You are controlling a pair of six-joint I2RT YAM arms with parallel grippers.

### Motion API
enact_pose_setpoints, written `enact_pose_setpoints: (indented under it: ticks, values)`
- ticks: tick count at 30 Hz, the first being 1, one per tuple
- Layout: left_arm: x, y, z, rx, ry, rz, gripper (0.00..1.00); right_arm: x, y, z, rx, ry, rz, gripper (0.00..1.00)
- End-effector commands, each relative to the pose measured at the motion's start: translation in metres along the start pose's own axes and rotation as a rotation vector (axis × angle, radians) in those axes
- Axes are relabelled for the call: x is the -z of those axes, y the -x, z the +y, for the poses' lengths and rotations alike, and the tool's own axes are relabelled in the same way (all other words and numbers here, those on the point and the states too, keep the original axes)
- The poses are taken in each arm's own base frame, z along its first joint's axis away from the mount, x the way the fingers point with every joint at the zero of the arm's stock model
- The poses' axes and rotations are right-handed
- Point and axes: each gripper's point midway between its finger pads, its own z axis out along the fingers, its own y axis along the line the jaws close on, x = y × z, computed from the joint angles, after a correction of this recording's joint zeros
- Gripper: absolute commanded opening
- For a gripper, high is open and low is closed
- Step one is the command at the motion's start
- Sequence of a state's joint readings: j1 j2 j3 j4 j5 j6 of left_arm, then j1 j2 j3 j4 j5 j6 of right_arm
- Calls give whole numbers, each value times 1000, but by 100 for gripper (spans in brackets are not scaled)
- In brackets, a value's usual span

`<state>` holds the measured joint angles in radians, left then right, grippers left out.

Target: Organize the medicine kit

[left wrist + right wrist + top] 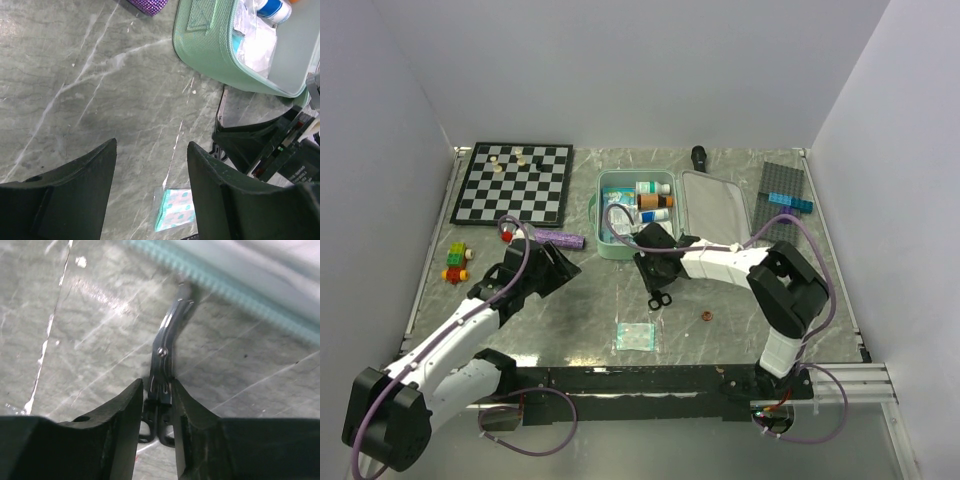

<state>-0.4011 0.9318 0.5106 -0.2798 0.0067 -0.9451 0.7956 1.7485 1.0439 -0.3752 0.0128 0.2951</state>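
Note:
The scissors' blade tip sits tight by the kit's zip edge, so my right gripper will pull them clear, open, then grip nearer the scissors' screw [162, 351].
The mint-green medicine kit [603, 215] lies open at the table's middle back, with its lid [715, 212] flat to the right. Small bottles [653, 200] and white packets lie in its left half. The kit also shows in the left wrist view [210, 45] and its zip edge in the right wrist view [250, 295]. My right gripper [659, 275] [157, 385] is shut on the shank of black-handled metal scissors [167, 340] [660, 297] just in front of the kit, blade tip by the zip. My left gripper [560, 262] [152, 145] is open and empty over bare table, left of the kit.
A teal sachet [638, 337] [175, 209] lies near the front centre. A purple glittery tube [558, 238] lies left of the kit. A chessboard [513, 182] is at back left, toy bricks [456, 262] at left, a coin [704, 316], and a grey baseplate [786, 187] at back right.

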Motion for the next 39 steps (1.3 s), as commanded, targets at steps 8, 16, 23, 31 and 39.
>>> enact_pose_setpoints:
  ticks: [8,16,23,31,39]
  values:
    - [-8,5,-6,-15,-17,-6,63,27,-58,12,-18,40,114,33]
    - [-8,7,-10,-16,-24,-9,63,44,-22,16,-29,21,48,53]
    - [-2,9,-8,-22,-22,-26,63,39,-6,22,-3,42,97,50]
    - [-4,7,-6,-29,-14,-19,63,26,-2,19,-14,30,133,50]
    - [-5,7,-5,-32,-14,-19,63,16,-1,17,-18,11,146,50]
